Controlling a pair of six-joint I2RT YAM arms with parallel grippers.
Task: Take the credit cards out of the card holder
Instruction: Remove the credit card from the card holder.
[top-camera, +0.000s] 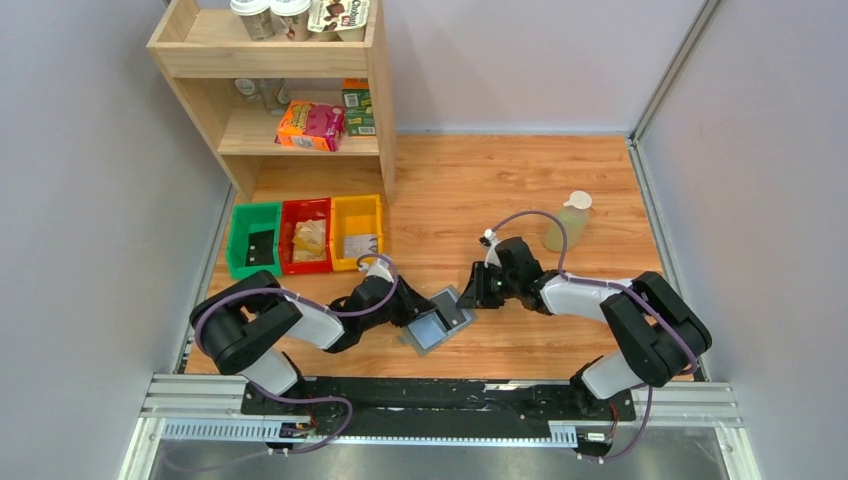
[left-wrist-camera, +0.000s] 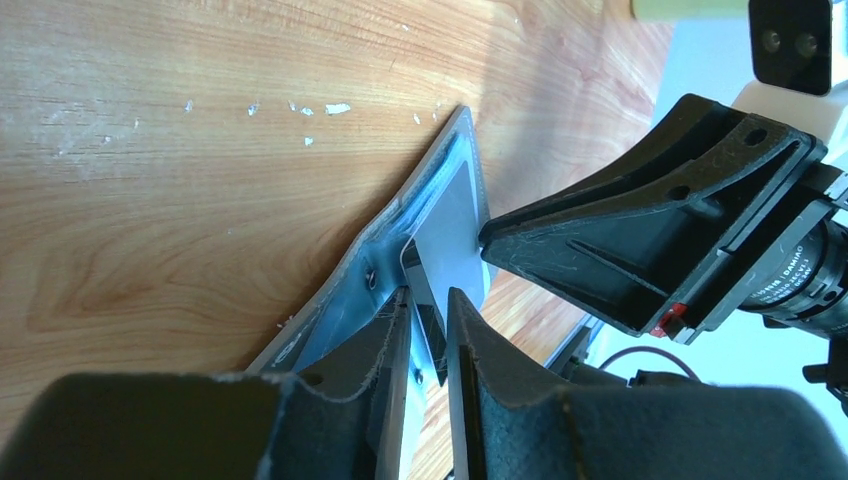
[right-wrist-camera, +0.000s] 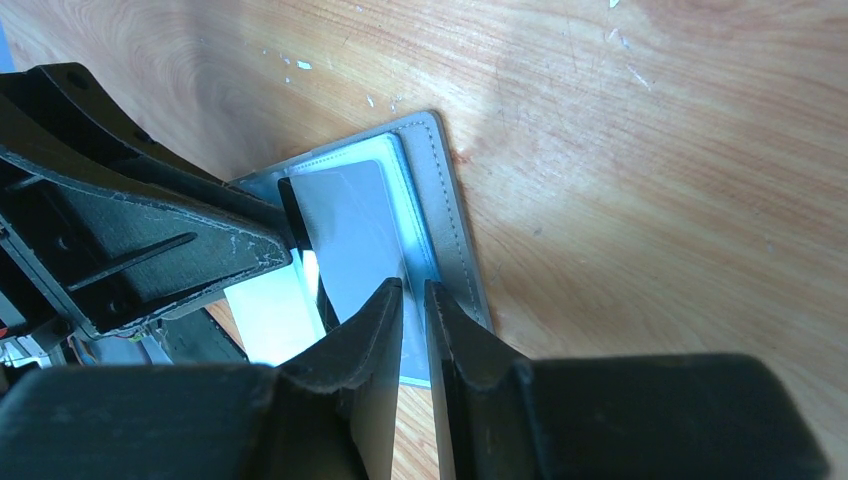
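Only a narrow part of the credit card clears the card holder's slot, so next my left gripper eases it out, then opens and regrips the credit card's end (left-wrist-camera: 429, 332).
The grey card holder (top-camera: 456, 304) lies open on the wooden table between my two grippers. In the left wrist view the card holder (left-wrist-camera: 335, 305) is seen at a slant. A credit card (right-wrist-camera: 350, 225), grey-blue in this light with a dark edge, sticks out of its pale inner slot. My left gripper (left-wrist-camera: 428, 297) straddles that card's corner with its jaws narrowly apart and a sliver of gap showing. My right gripper (right-wrist-camera: 410, 287) is shut on the card holder's inner flap beside the stitched rim (right-wrist-camera: 445, 205). From above, the left gripper (top-camera: 418, 312) and right gripper (top-camera: 470, 294) nearly meet over it.
Green (top-camera: 253, 238), red (top-camera: 306, 235) and yellow (top-camera: 357, 230) bins stand at the back left, in front of a wooden shelf (top-camera: 290, 130) with packages. A pale bottle (top-camera: 567, 222) stands behind the right arm. Walls close in both sides.
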